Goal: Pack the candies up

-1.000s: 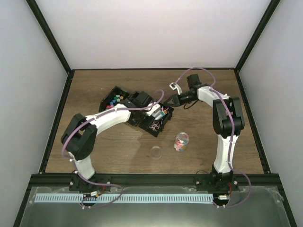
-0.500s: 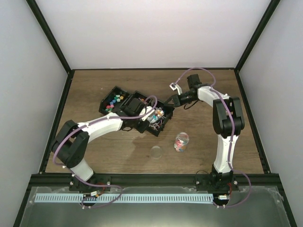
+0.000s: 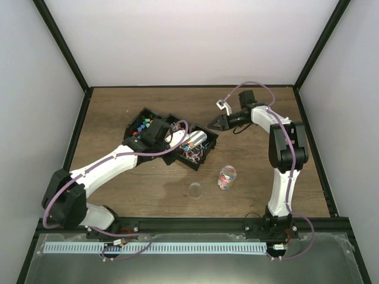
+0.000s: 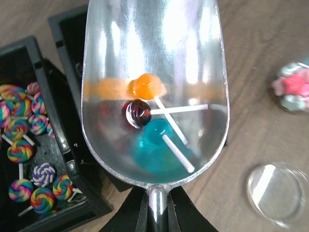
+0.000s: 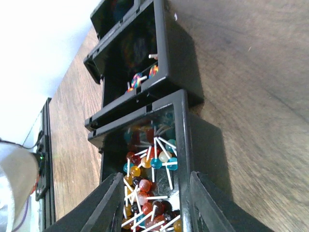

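The robot's left gripper needs to release the silver scoop on the table between the box of coloured star-shaped candies and the white wall (image 3: 110,131).
My left gripper (image 4: 157,212) is shut on the handle of a silver scoop (image 4: 111,58), which holds three candies (image 4: 146,86): orange, dark red and teal lollipops. The scoop (image 3: 196,140) hovers over the black boxes. The nearest box (image 5: 181,145) is full of round lollipops (image 5: 154,164); swirl lollipops (image 4: 19,128) fill the middle box (image 3: 174,125), and coloured star-shaped candies (image 3: 141,125) the far left one. My right gripper (image 5: 157,208) is open at the nearest box's end, a finger (image 5: 207,203) on either side, not touching (image 3: 216,122). A small clear jar (image 3: 225,177) holds pink sweets.
The jar's clear lid (image 3: 195,189) lies flat on the wood table (image 3: 118,189), left of the jar and in front of the boxes. Black frame posts and white walls enclose the table on three sides.
My left arm has drawn back to the left with the scoop, which now lies over the boxes. The right gripper has opened and pulled slightly away from the box's corner.
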`<state>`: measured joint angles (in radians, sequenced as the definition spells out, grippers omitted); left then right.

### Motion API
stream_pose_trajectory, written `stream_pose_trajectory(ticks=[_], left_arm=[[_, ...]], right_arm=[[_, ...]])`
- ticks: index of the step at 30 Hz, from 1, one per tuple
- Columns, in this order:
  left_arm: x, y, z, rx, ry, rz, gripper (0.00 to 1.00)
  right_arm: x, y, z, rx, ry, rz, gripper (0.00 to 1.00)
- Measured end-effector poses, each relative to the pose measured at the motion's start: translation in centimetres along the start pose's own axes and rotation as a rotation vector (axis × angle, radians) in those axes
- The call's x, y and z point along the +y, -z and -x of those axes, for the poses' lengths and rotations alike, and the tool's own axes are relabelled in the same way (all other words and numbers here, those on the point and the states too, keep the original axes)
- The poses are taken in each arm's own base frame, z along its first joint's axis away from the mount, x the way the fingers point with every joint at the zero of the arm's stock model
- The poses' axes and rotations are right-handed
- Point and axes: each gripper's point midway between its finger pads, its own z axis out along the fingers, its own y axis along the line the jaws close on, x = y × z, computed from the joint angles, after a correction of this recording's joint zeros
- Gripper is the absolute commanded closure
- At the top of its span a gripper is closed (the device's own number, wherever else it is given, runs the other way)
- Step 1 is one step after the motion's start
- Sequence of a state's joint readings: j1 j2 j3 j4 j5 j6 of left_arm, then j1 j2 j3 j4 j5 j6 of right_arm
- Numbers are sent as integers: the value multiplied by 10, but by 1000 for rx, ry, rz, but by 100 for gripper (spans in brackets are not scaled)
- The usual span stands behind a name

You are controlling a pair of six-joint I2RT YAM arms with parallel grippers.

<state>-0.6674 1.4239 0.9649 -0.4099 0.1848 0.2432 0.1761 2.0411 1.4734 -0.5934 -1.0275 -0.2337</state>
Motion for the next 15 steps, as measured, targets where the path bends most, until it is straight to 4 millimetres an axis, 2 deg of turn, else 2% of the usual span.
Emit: stream_pose_trajectory(ticks=[8,15], left_arm=[[-23,52,37,-16,-236,-116,96],[-48,72,41,57,-374,-202,96]], right_arm=[[12,40,26,-92,38,-20,49],[26,65,38,-144,80,-29,48]])
